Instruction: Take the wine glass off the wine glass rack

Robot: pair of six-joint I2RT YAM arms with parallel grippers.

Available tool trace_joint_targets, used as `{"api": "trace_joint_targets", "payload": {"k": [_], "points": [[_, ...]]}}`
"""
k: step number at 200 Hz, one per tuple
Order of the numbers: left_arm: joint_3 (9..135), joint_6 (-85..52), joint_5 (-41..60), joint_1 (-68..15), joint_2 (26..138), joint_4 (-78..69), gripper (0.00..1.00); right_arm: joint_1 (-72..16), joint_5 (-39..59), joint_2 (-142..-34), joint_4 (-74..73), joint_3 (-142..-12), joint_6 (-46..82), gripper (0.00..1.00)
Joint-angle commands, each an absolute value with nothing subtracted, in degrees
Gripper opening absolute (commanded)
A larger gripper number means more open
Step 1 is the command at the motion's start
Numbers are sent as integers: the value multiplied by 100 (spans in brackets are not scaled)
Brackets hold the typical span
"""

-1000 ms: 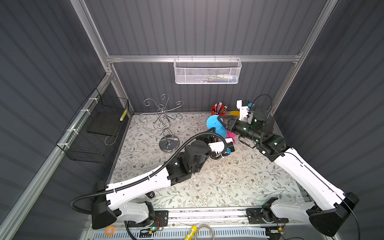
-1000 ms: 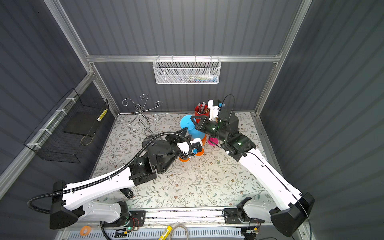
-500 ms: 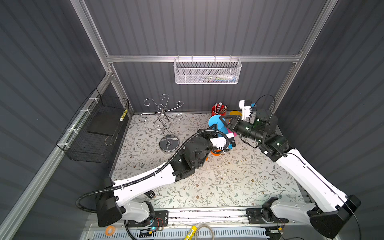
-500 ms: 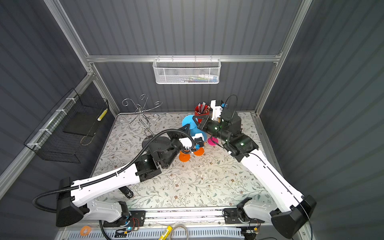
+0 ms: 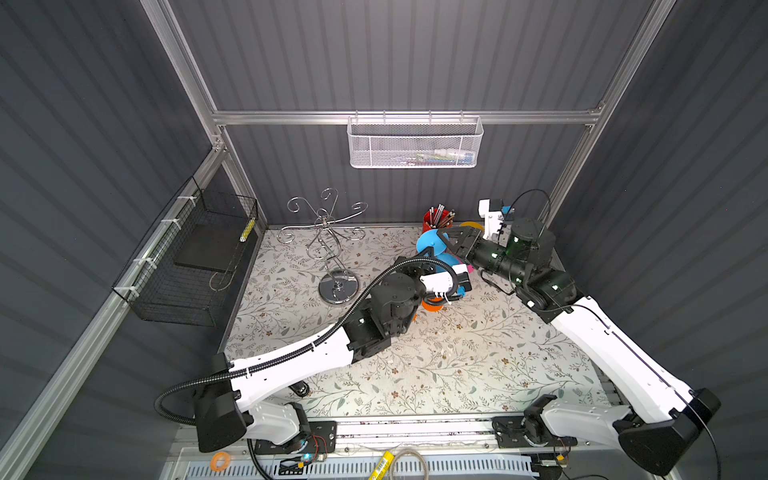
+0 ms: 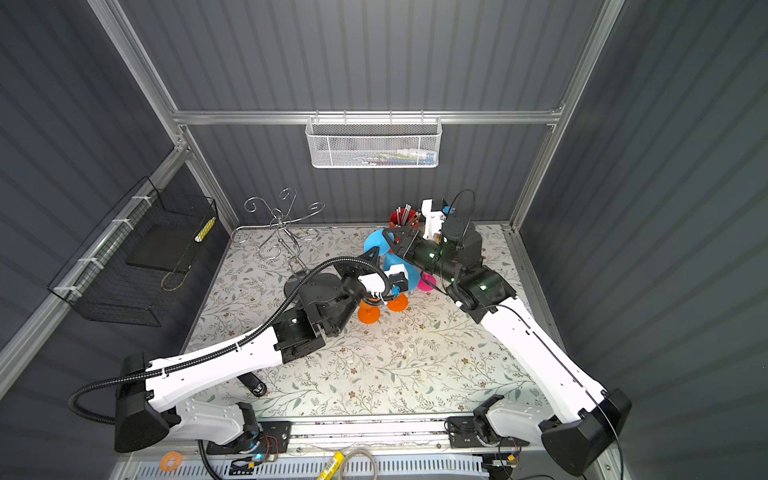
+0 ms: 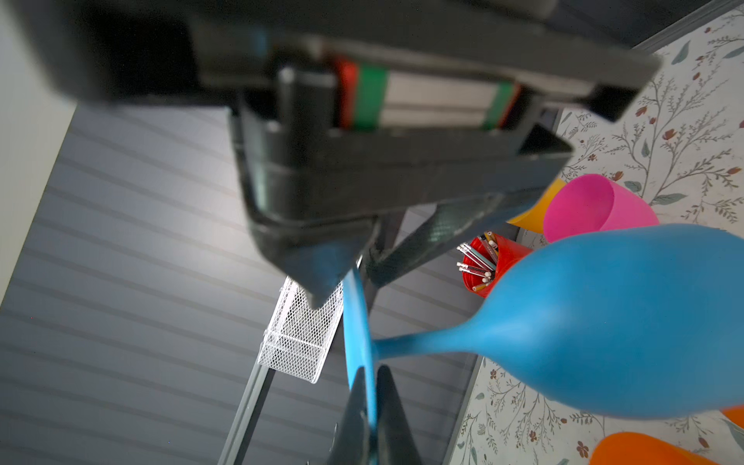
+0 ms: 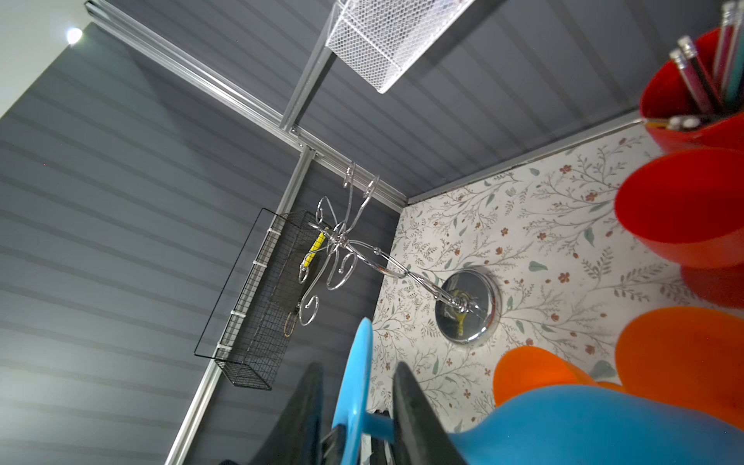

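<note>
Next, I take the bowl [image 6: 412, 276] with my right gripper, as both my grippers are at the round foot of the blue wine glass, so that the foot is free to stand on the mat.
The blue wine glass [image 5: 451, 262] [image 6: 401, 270] hangs upside down above the mat, well to the right of the chrome wine glass rack [image 5: 328, 245] [image 6: 282, 232] [image 8: 346, 249], whose arms are bare. My left gripper [image 7: 372, 370] [image 5: 430, 252] [image 6: 374, 254] is shut on the rim of the glass's round foot [image 7: 356, 322]. My right gripper [image 8: 358, 366] [image 5: 444, 237] [image 6: 388, 237] is open. Its fingers [image 8: 414, 406] stand on either side of the foot [image 8: 356, 382] with a gap on each side.
A red pencil cup [image 5: 438, 218], a yellow cup [image 5: 471, 226], a pink cup [image 6: 426, 282] and orange glasses [image 6: 368, 311] crowd the mat around the grippers. A white mesh basket [image 5: 415, 143] hangs on the back wall. On the left wall hangs a black wire basket [image 5: 195, 257].
My left gripper reached up to the glass's foot and shut on it. My right gripper, which was shut on that foot, has opened.
</note>
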State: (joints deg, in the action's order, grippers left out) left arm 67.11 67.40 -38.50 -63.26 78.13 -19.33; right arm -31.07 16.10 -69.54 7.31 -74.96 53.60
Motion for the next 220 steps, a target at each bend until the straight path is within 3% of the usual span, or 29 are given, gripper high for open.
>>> {"api": "trace_joint_targets", "payload": {"k": [1, 38, 63, 111, 160, 220], "points": [[6630, 6172, -4068, -6277, 7575, -2103, 0, -2931, 1728, -6968, 435, -7764, 5286, 50], [6691, 4656, -4302, -6275, 7312, -1209, 0, -2333, 1749, -6535, 319, -7619, 5090, 68], [6804, 3173, -4541, -6187, 7178, -440, 0, -2060, 1734, -5931, 292, -7113, 4573, 71], [7391, 253, -3739, -5451, 7297, 1321, 0, -1898, 2334, -5354, 161, -6321, 4039, 70], [7931, -776, -2995, -5159, 7460, 2008, 0, -1901, 2712, -5323, 273, -5970, 4049, 65], [8303, -1107, -2464, -5034, 7541, 2079, 0, -2010, 3142, -5504, -316, -5594, 4357, 59]]}}
